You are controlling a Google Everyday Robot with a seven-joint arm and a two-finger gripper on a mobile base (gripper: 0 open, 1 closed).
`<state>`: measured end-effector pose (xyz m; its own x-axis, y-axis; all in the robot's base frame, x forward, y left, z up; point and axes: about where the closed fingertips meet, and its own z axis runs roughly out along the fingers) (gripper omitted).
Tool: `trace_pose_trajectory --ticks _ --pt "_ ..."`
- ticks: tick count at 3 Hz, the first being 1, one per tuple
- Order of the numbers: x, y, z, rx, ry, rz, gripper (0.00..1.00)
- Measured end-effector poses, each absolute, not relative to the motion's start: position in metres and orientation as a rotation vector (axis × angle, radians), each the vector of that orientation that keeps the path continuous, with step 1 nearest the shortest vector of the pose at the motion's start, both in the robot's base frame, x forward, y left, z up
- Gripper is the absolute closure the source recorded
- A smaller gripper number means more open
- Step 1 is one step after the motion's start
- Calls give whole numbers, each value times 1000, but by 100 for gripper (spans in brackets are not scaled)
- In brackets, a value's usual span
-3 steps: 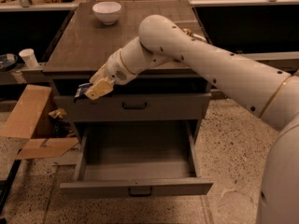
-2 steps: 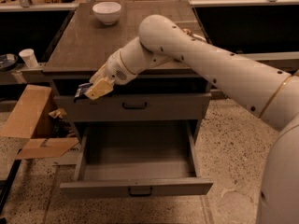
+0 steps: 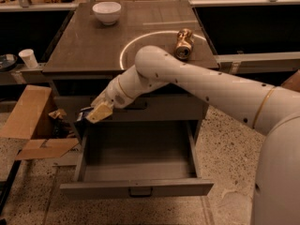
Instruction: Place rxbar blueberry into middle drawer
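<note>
Next, my gripper lets go of the rxbar blueberry on the middle drawer's grey tray point(image 3: 122, 161), a little toward the cardboard box.
My gripper point(image 3: 96, 112) hangs at the left front of the cabinet, just above the left edge of the open middle drawer point(image 3: 140, 161). It is shut on the rxbar blueberry point(image 3: 83, 115), of which only a dark blue end shows beside the tan fingers point(image 3: 100, 111). The drawer is pulled out, with its grey tray bare and its front panel point(image 3: 136, 188) nearest the camera. The arm reaches in from the right across the cabinet front and hides much of the upper drawer front.
On the cabinet top stand a white bowl point(image 3: 106, 11) at the back left and a crushed golden can point(image 3: 184, 43) at the right. A cardboard box point(image 3: 28, 121) lies on the floor to the left. A white cup point(image 3: 29, 57) stands on a shelf further left.
The arm has lowered: the gripper with the bar has gone down from the cabinet top's edge to just over the open drawer's left side. The golden can now shows.
</note>
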<state>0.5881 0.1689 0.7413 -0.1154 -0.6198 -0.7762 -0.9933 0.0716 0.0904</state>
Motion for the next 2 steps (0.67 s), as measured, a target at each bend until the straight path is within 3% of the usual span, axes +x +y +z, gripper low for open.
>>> trace_pose_trajectory --ticks 2 --pt "555 177 642 -1550 1941 916 100"
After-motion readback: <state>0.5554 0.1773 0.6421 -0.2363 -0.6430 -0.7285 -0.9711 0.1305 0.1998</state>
